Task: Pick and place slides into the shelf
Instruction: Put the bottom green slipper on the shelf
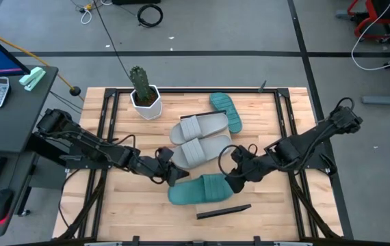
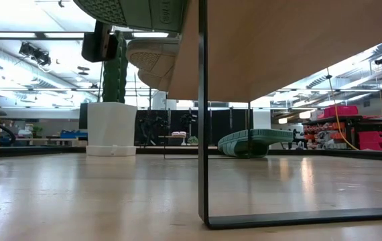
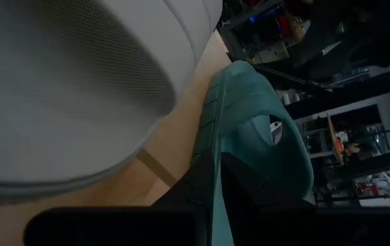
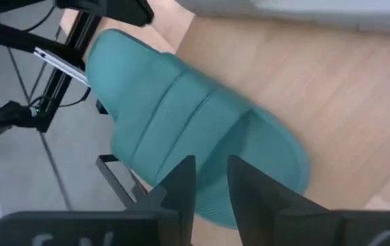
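Note:
The teal slide sticks out past the end of the shelf board. Next, my right gripper pinches the edge (image 4: pixel 213 161) of its strap and pulls the slide farther onto the board.
One teal slide (image 1: pixel 202 190) sits near the table's near edge, between both grippers. The low view shows its sole (image 2: pixel 137 10) from below, beside the left end of the shelf board (image 2: pixel 298 47). My left gripper (image 1: pixel 171 176) is shut on its left end. My right gripper (image 1: pixel 235 179) is at its right end with the fingers partly open. Two grey slides (image 1: pixel 198 126) (image 1: pixel 202 150) lie side by side mid-table, and one grey sole (image 2: pixel 154 60) overhangs the board's edge. The second teal slide (image 1: pixel 227 111) lies on the far tabletop. My left gripper (image 3: pixel 212 191) pinches the teal slide's left end by its sole edge (image 3: pixel 212 137). One finger (image 3: pixel 263 184) is on the footbed and the other (image 2: pixel 100 43) is under the sole. It comes level from the table's left. Whether the slide rests on the board I cannot tell. My right gripper (image 4: pixel 212 171) points down at the footbed (image 4: pixel 263 164) near the slide's right end, with both fingertips (image 4: pixel 185 174) over the teal surface. I cannot tell whether they touch it.
A white pot with a cactus (image 1: pixel 144 96) stands at the table's far left. A black bar (image 1: pixel 224 212) lies close to the near edge, just in front of the held slide. The shelf's black leg (image 2: pixel 201 134) stands in the middle of the low view.

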You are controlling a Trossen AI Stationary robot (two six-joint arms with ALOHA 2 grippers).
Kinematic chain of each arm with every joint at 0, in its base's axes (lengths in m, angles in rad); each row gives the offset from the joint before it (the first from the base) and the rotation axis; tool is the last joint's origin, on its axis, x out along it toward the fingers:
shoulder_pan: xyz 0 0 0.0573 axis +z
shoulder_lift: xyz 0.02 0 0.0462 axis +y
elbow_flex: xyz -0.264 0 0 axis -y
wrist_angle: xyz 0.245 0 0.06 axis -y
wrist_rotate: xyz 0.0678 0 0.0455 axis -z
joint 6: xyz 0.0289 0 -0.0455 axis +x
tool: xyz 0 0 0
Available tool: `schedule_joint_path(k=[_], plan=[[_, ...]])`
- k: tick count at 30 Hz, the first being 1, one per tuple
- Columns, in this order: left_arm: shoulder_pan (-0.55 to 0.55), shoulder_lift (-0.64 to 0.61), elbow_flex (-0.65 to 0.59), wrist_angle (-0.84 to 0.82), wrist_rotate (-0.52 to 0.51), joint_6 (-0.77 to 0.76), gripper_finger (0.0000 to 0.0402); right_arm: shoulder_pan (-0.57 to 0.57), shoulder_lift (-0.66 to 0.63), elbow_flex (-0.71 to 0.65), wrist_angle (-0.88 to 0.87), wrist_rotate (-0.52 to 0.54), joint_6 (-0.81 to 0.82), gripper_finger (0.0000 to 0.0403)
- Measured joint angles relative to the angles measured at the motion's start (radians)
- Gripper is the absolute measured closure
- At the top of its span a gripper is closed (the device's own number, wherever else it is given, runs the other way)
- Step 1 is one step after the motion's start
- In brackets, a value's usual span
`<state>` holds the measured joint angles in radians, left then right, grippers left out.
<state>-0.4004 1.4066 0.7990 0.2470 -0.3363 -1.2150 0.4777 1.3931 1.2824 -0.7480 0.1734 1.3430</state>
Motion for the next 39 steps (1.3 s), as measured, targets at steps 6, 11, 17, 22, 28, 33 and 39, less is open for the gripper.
schedule_joint_path(k=[6, 11, 17, 22, 28, 33, 39], plan=[[0.000, 0.000, 0.000, 0.004, 0.000, 0.023, 0.0372, 0.033, 0.012, -0.053, 0.120, 0.045, 0.081, 0.0283], [0.000, 0.000, 0.000, 0.004, 0.000, 0.024, 0.0366, 0.036, 0.011, -0.094, 0.186, 0.094, 0.137, 0.0261], [-0.001, 0.000, 0.000, 0.004, 0.000, 0.024, 0.0371, 0.040, 0.012, -0.162, 0.275, 0.113, 0.183, 0.0241], [-0.001, 0.000, 0.000, 0.004, 0.000, 0.024, 0.0368, 0.045, 0.012, -0.180, 0.290, 0.119, 0.206, 0.0235], [-0.001, 0.000, 0.000, 0.004, 0.000, 0.025, 0.0363, 0.044, 0.012, -0.181, 0.305, 0.148, 0.202, 0.0242], [-0.001, 0.000, 0.000, 0.004, 0.000, 0.025, 0.0363, 0.045, 0.012, -0.181, 0.311, 0.151, 0.201, 0.0262], [-0.001, 0.000, 0.000, 0.004, 0.000, 0.035, 0.0363, 0.044, 0.012, -0.181, 0.307, 0.151, 0.198, 0.0309]])
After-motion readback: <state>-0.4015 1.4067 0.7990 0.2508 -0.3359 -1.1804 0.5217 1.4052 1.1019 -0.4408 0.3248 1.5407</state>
